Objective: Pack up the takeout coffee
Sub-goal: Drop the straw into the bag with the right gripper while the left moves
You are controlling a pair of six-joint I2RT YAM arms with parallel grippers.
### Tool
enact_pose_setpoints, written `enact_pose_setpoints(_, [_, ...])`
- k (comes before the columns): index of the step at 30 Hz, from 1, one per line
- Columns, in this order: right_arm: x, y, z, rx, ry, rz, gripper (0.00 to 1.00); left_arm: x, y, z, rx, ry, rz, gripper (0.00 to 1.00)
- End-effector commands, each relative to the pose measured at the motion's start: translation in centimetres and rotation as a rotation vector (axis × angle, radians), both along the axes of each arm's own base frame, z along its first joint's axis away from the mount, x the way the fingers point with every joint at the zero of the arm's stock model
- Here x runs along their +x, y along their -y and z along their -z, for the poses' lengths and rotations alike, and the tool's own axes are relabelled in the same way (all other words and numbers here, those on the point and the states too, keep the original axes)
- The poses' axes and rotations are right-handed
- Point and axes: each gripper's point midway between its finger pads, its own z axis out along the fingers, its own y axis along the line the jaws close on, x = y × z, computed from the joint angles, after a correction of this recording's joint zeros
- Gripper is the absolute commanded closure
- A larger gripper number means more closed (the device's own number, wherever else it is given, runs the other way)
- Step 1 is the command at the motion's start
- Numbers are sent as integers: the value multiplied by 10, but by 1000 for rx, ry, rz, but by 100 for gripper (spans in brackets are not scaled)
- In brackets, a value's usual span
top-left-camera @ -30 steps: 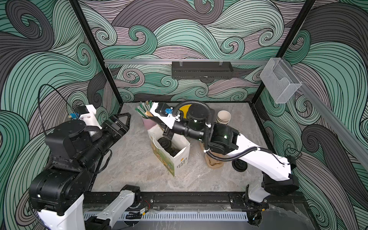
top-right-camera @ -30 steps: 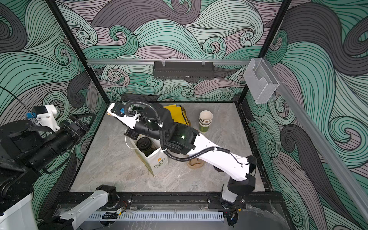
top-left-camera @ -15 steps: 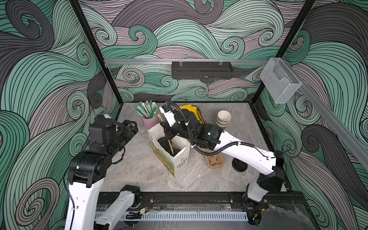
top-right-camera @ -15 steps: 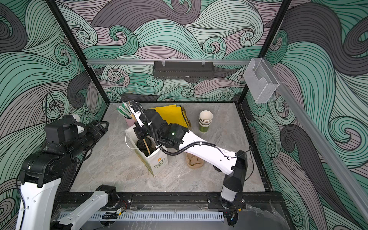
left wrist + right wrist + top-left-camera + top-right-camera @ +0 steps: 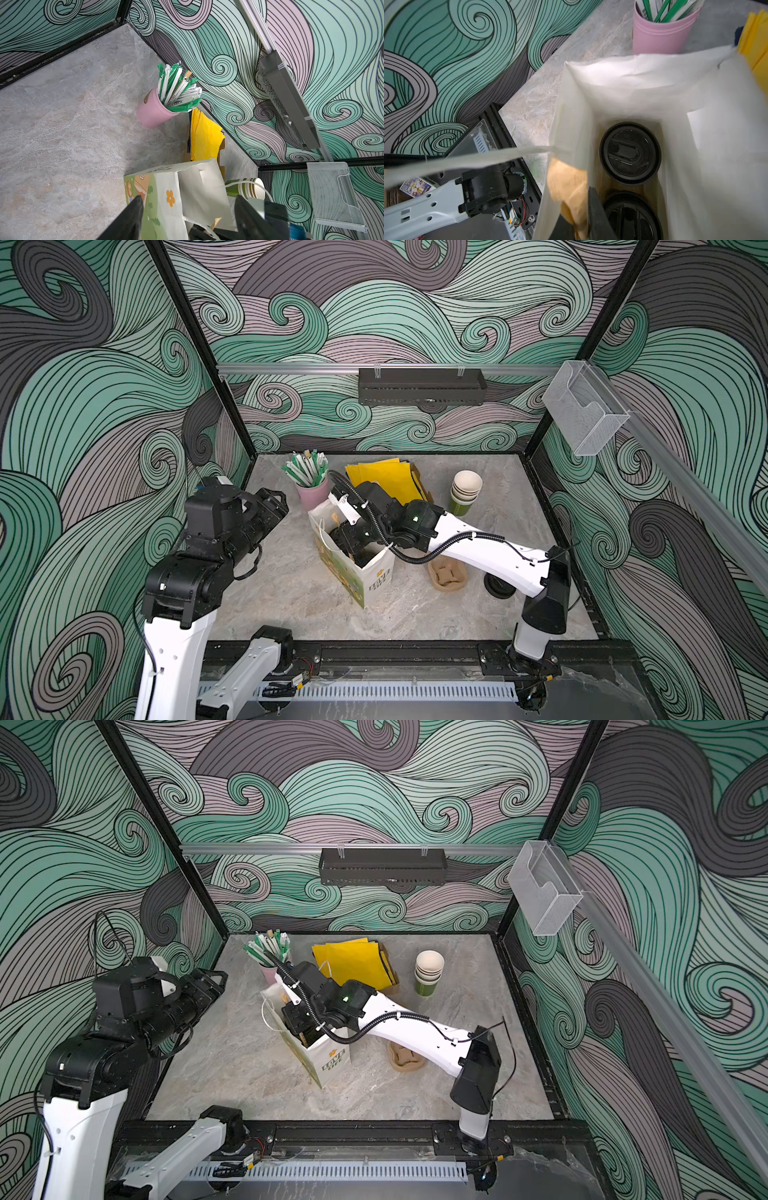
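My left gripper will next move to the pink cup and close on the upper end of a green wrapped straw point(image 5: 303, 469) point(image 5: 172, 84).
A white paper bag point(image 5: 370, 576) with a green cartoon print stands open mid-table. My right gripper point(image 5: 351, 541) reaches down into its mouth. In the right wrist view the takeout coffee point(image 5: 632, 216) shows only its black sip lid at the bag's bottom, right beside one dark finger point(image 5: 596, 216). The other finger is hidden. A second black-lidded cup point(image 5: 630, 152) stands just beyond it. My left gripper point(image 5: 189, 209) hangs open left of the bag point(image 5: 199, 187), holding nothing.
A pink cup of wrapped straws point(image 5: 311, 493) and yellow bags point(image 5: 386, 479) sit behind the bag. A stack of lidless green cups point(image 5: 464, 497) is at the back right. A brown pulp carrier point(image 5: 448, 577) and a loose black lid point(image 5: 498, 587) lie under the right arm.
Both arms have dropped away from the camera. The right gripper has gone down into the bag's mouth. The left gripper has stayed open at the left.
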Motion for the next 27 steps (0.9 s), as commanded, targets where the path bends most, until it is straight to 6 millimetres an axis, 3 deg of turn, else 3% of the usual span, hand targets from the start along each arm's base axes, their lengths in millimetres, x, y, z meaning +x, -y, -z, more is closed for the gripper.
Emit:
enact_pose_setpoints(1, [-6, -5, 12, 3, -73, -18, 82, -1, -2, -3, 35, -9, 10, 30])
enact_pose_setpoints(3, [-7, -7, 12, 9, -82, -27, 77, 0, -3, -3, 51, -4, 13, 30])
enact_pose_setpoints(6, [-3, -5, 5, 11, -73, -16, 61, 6, -3, -2, 79, -14, 26, 29])
enact_pose_setpoints(8, [2, 0, -10, 20, -38, -1, 53, 14, -2, -1, 108, -17, 42, 30])
enact_pose_setpoints(10, [7, 7, -32, 39, 1, 11, 48, 27, 12, -3, 122, -9, 130, 30])
enact_pose_setpoints(12, [8, 17, -62, 80, 49, 4, 44, 39, 20, 0, 162, -52, 206, 31])
enact_pose_setpoints(15, [8, 35, -101, 141, 141, 2, 42, 57, 15, 8, 278, -86, 240, 32])
enact_pose_setpoints(18, [16, 64, -125, 154, 241, 76, 43, 85, 8, 28, 369, -125, 275, 33])
enact_pose_setpoints(23, [32, 115, -134, 128, 327, 235, 46, 133, 6, 75, 458, -225, 383, 40])
enact_pose_setpoints(27, [36, 136, -128, 108, 332, 291, 48, 168, 19, 104, 491, -243, 498, 43])
